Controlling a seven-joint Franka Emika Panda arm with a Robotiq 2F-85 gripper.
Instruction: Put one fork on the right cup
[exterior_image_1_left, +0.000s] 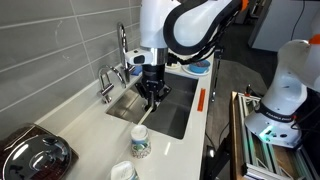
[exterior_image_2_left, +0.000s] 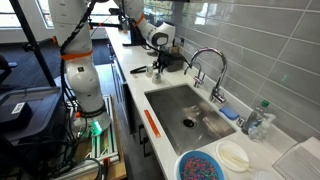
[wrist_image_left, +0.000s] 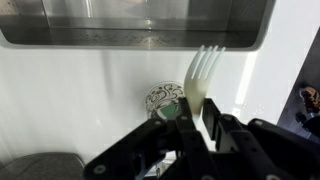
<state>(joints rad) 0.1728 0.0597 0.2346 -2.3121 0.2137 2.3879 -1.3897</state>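
My gripper has the pale cream fork. It will let go of it in the open top of the patterned cup (exterior_image_1_left: 139, 131) (wrist_image_left: 167, 106) by the sink.
In the wrist view my gripper (wrist_image_left: 196, 118) is shut on the handle of the pale cream fork (wrist_image_left: 203, 72), whose tines point toward the sink. Just left of the fork and under the fingers stands the right cup (wrist_image_left: 163, 99), white with a teal-green pattern; the fingers partly cover it. In an exterior view the gripper (exterior_image_1_left: 150, 97) hangs over the counter's front strip by the sink, and the patterned cup (exterior_image_1_left: 139, 147) stands below and nearer the camera. A pale sliver shows above that cup; it is the held fork. A plainer whitish cup (exterior_image_1_left: 122, 172) stands next to it.
A steel sink (exterior_image_1_left: 165, 108) with a tall faucet (exterior_image_1_left: 122, 45) lies behind the gripper. A dark shiny pan (exterior_image_1_left: 35, 155) sits at the counter's near corner. A blue bowl (exterior_image_2_left: 200, 166), a white bowl (exterior_image_2_left: 233, 155) and a bottle (exterior_image_2_left: 258, 118) stand beyond the sink.
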